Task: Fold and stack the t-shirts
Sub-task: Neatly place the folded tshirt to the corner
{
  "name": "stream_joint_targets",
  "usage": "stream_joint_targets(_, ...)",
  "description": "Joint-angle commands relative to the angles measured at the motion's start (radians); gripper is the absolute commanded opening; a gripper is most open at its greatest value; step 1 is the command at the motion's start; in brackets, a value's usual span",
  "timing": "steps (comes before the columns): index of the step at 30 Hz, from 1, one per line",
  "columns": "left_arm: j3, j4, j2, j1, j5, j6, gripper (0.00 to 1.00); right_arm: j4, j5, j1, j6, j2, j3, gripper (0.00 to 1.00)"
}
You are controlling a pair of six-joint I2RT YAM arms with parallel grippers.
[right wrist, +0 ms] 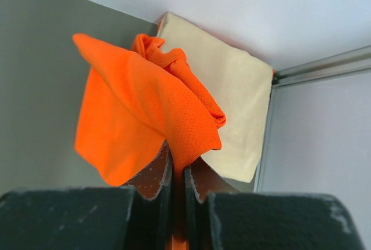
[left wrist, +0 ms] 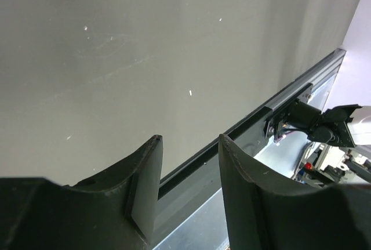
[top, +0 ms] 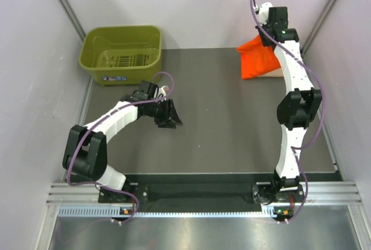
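Next, my right gripper releases the bright orange t-shirt so it is spread flat over the middle of the pale peach-tan t-shirt (top: 274, 58) (right wrist: 208, 97).
My right gripper (right wrist: 178, 163) is shut on the bright orange t-shirt (right wrist: 133, 116) and holds it bunched above the pale peach-tan t-shirt (right wrist: 232, 96), which lies flat in the back right corner. In the top view the orange shirt (top: 258, 57) hangs below the right gripper (top: 271, 29), with an edge of the peach-tan shirt (top: 270, 76) showing beneath it. My left gripper (top: 169, 116) is open and empty over the bare mat left of centre; in the left wrist view its fingers (left wrist: 145, 186) hold nothing.
An olive-green plastic basket (top: 95, 50) stands at the back left. White walls close the back and both sides. A metal rail (top: 203, 191) runs along the near edge by the arm bases.
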Motion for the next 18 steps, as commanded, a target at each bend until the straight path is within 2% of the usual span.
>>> stream_joint_targets(1, -0.008, 0.036, 0.006, 0.006, 0.036, 0.004, 0.48, 0.035, -0.010, -0.019, -0.018, -0.103, 0.038, 0.00)
stream_joint_targets(18, -0.003, 0.031, 0.017, 0.006, 0.039, 0.000, 0.48, 0.046, -0.021, -0.053, -0.033, -0.157, -0.005, 0.00)
